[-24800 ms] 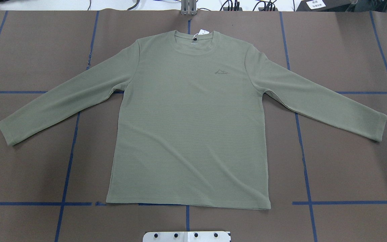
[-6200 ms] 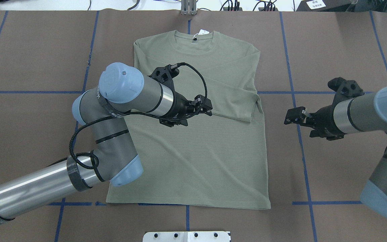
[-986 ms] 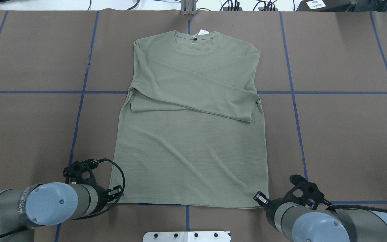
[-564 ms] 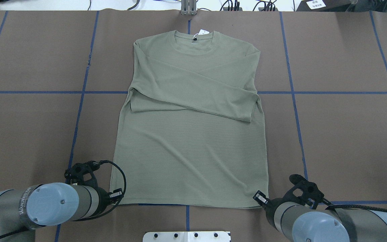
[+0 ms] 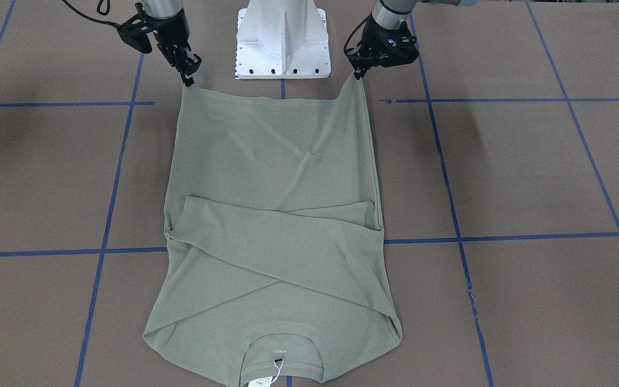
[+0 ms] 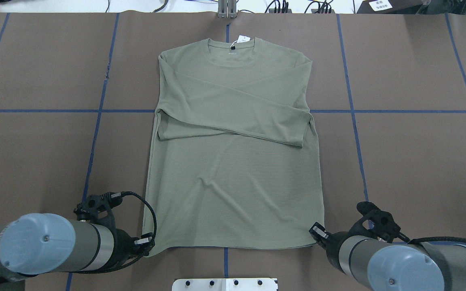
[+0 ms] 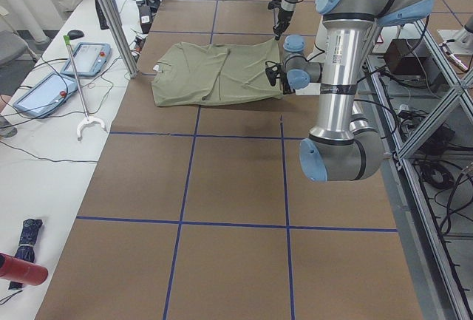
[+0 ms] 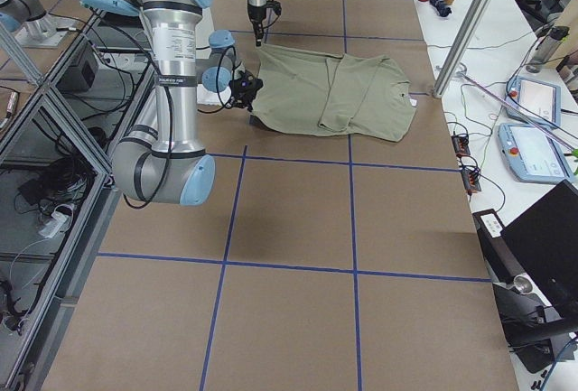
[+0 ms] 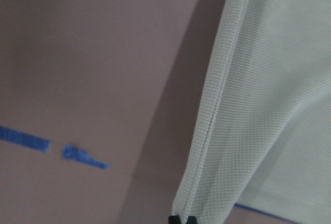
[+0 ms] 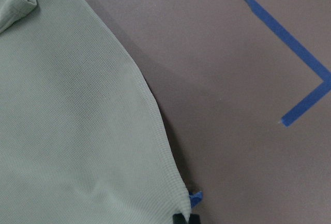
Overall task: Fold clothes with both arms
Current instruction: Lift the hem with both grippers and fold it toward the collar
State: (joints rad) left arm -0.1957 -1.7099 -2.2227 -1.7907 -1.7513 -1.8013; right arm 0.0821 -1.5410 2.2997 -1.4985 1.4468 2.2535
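Note:
I need to lay the shirt's hem corner at the shirt's side edge (image 5: 397, 288) near its folded shoulder with my left gripper.
The sage-green shirt (image 6: 233, 161) lies flat on the brown table, both sleeves folded across the chest and the white hang tag (image 6: 243, 39) at the collar. My left gripper (image 6: 146, 244) is shut on the hem's left corner. My right gripper (image 6: 316, 232) is shut on the hem's right corner. In the front-facing view the left gripper (image 5: 357, 72) and right gripper (image 5: 187, 75) hold both corners raised, with the shirt (image 5: 277, 177) stretched between them. The left wrist view shows the pinched hem edge (image 9: 207, 146). The right wrist view shows the hem corner (image 10: 170, 182).
The white pedestal base (image 5: 282, 37) stands just behind the hem, between the arms. Blue tape lines (image 6: 91, 153) cross the brown table cover. A metal post (image 6: 227, 10) stands at the far edge beyond the collar. A side bench with tablets (image 7: 44, 91) runs along the far edge of the table.
Both grippers have risen with the hem corners. The shirt's lower left edge has drawn inward, and the lower body now shows wrinkles. The collar end has shifted slightly.

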